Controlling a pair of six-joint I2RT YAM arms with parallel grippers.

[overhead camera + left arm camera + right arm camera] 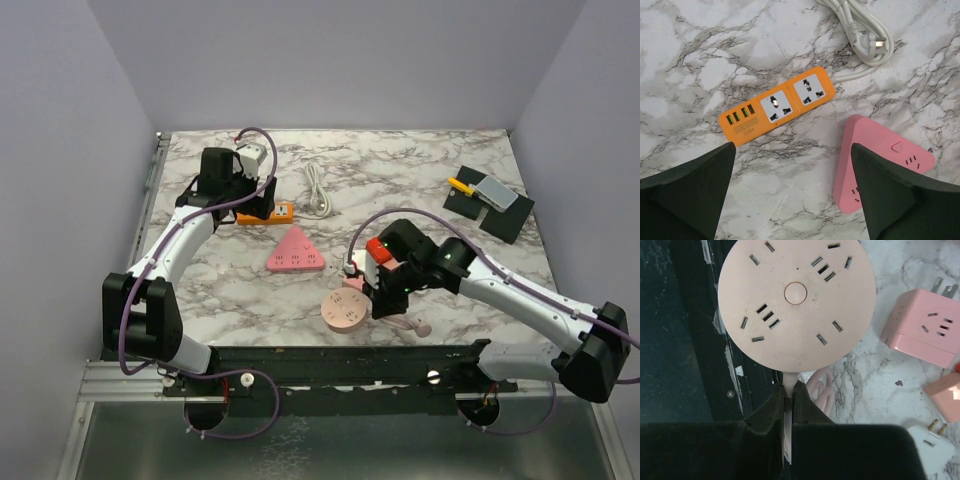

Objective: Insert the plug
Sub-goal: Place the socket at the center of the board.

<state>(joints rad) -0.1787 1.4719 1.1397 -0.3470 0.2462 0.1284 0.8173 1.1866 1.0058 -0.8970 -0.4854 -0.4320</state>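
Note:
Next, my left gripper closes on the USB-port end (248, 217) (746, 119) of the orange power strip, which is the end farthest from its white cable.
The white cable's plug (879, 44) lies on the marble beside its coiled cord (317, 192), just past the orange power strip (777, 105). My left gripper (792, 150) hangs open above bare marble between that strip and a pink triangular socket block (880, 160); nothing is between its fingers. My right gripper (790, 390) is shut on the pink cord stub of the round pink socket disc (797, 302), which is held up near the table's front edge (345, 310). A pink cube adapter (925, 332) and a white plug (930, 440) lie behind the disc.
A black pad (490, 205) carrying a grey block and a yellow piece lies at the back right. The disc's pink cord (410, 325) trails along the front edge. The dark mounting rail (685, 340) runs just in front of the disc.

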